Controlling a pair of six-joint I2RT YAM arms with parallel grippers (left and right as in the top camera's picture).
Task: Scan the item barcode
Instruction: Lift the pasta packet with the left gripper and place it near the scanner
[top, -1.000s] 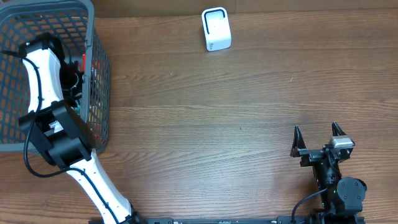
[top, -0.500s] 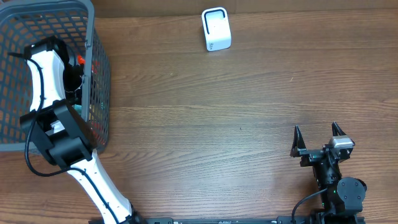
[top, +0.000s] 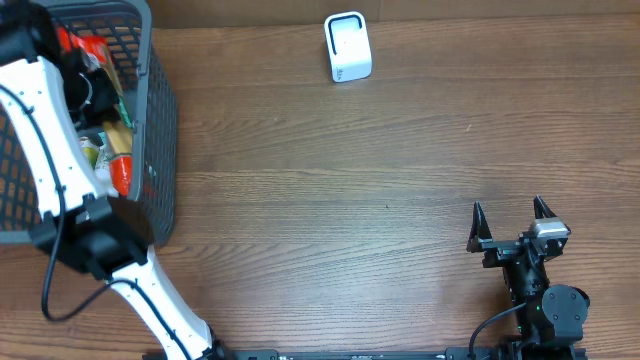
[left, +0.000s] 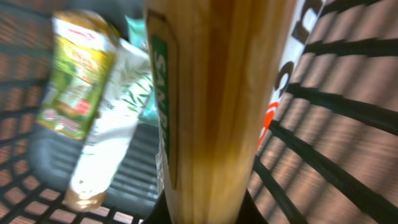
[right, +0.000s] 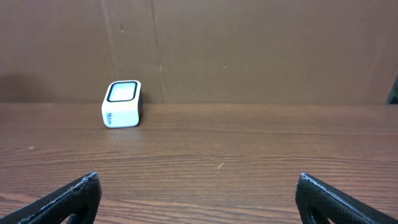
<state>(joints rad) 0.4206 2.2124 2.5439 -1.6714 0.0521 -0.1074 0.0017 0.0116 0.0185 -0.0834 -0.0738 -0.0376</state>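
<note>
Next, I let go of the tall amber item with my left gripper on the bare table (top: 385, 143) just in front of the white scanner.
In the left wrist view a tall amber item with a green label (left: 211, 106) fills the middle, and my left gripper (left: 205, 214) is shut on it, holding it above the floor of the grey basket (left: 348, 93). Motion blur hides any barcode. Overhead, the left arm (top: 45, 130) reaches over the basket (top: 160, 120) at the table's far left. The white scanner (top: 347, 47) stands at the back centre, also seen as the white scanner (right: 122, 104) in the right wrist view. My right gripper (top: 510, 222) rests open and empty at the front right, its fingertips (right: 74, 196) wide apart.
The basket still holds a green-yellow packet (left: 78, 74), a white pouch (left: 115, 124) and a teal packet (top: 120, 172). Bare wooden table (top: 350, 200) lies between the basket, the scanner and the right arm. A brown wall (right: 249, 43) stands behind the scanner.
My left gripper has shut on the amber item and lifted it up inside the basket; the left arm has risen and swung toward the far left corner. The right arm is unchanged.
</note>
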